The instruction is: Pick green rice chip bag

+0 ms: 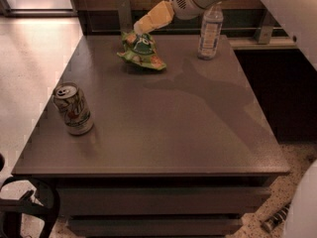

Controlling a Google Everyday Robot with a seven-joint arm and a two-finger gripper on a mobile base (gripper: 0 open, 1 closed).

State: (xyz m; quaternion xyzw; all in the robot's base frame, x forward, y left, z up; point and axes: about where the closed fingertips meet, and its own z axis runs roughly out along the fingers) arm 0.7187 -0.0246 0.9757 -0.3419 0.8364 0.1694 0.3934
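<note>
The green rice chip bag has a crumpled middle [139, 50] below its top edge, and my gripper needs to go down to that spot and close there.
The green rice chip bag [142, 52] lies crumpled at the far middle of the grey table [163, 123]. It is bright green with a dark round logo and orange-red patches. My gripper [140, 28] reaches in from the upper right on a white arm. Its yellowish fingertip end is at the bag's top edge, just above the logo.
A silver-green soda can [73, 108] stands near the table's left edge. A clear water bottle [210, 30] stands at the far right, close under my arm. A dark counter runs along the right. Pale floor lies to the left.
</note>
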